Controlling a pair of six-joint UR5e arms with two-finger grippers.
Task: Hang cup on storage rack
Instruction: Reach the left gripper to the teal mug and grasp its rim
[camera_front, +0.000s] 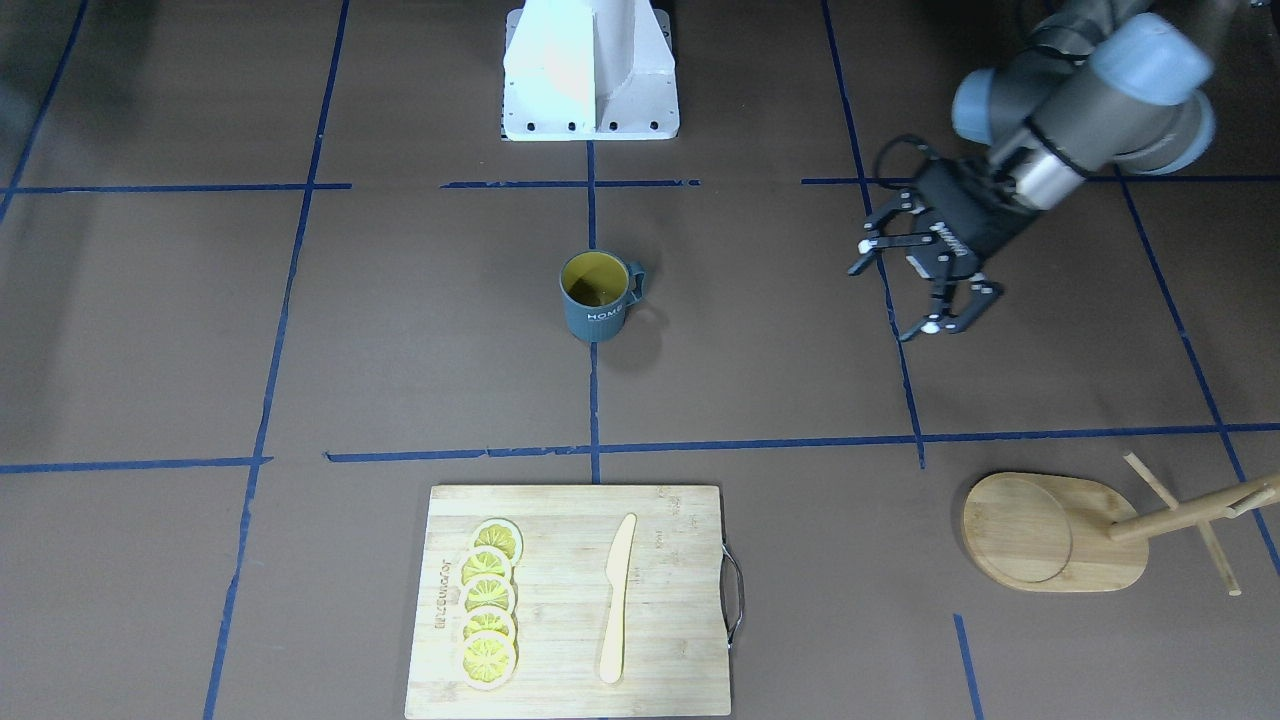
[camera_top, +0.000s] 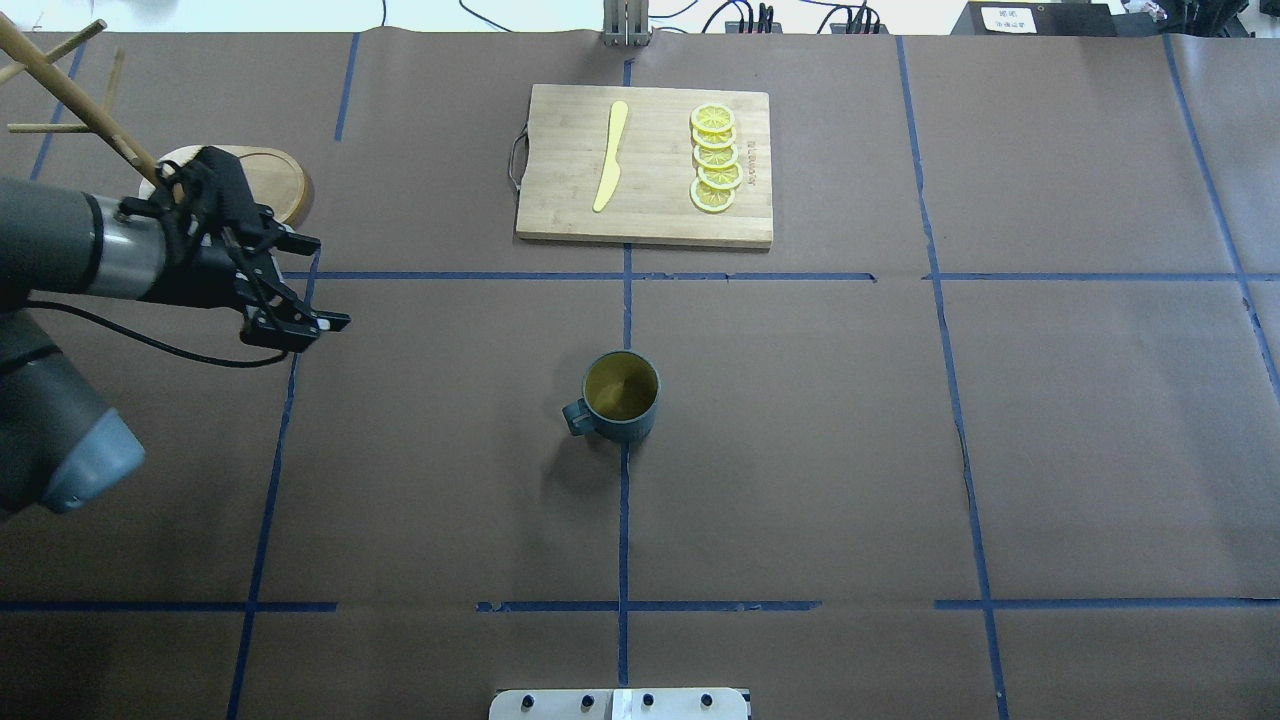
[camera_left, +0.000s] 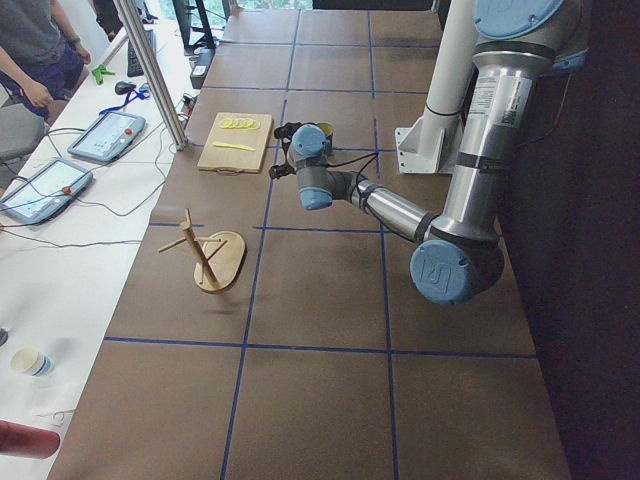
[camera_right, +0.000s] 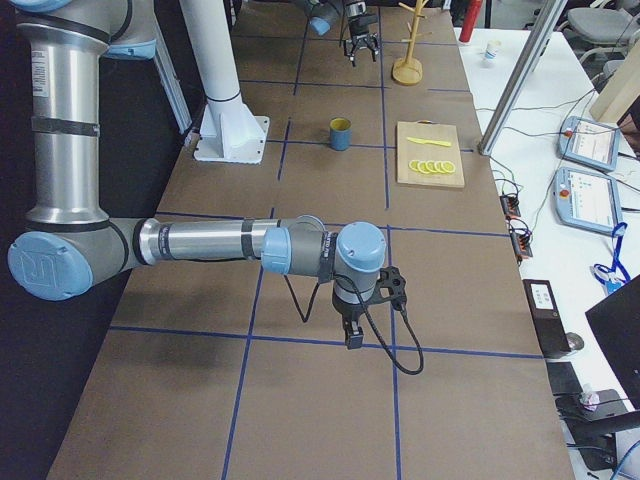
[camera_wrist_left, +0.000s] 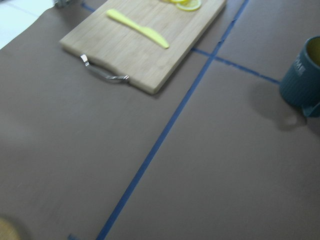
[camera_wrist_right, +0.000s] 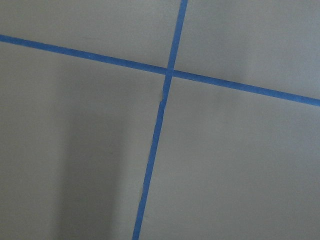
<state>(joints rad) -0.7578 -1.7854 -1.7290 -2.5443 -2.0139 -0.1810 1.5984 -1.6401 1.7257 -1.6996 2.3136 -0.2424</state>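
Note:
The handle (camera_front: 638, 283) (camera_wrist_left: 312, 109) of the dark blue-grey cup is the next place for my left gripper, which should go to it and close there.
The cup (camera_front: 597, 295) is a dark blue-grey mug with a yellow inside. It stands upright at the table's middle (camera_top: 620, 398), and its handle points toward my left side. The storage rack (camera_front: 1050, 530) is a light wooden mug tree that stands upright near the table's far left corner (camera_top: 270, 180). My left gripper (camera_front: 895, 290) is open and empty. It hovers above the table between the rack and the cup (camera_top: 322, 282), well apart from both. The left wrist view shows the cup (camera_wrist_left: 305, 80) at its right edge. My right gripper (camera_right: 352, 335) shows only in the exterior right view, high above the table. It is open.
A bamboo cutting board (camera_front: 560, 520) with a metal handle lies at the far middle. It carries a yellow knife (camera_front: 618, 598) and several lemon slices (camera_front: 488, 590). The robot's white base (camera_front: 590, 70) is at the near edge. Blue tape lines cross the brown table cover.

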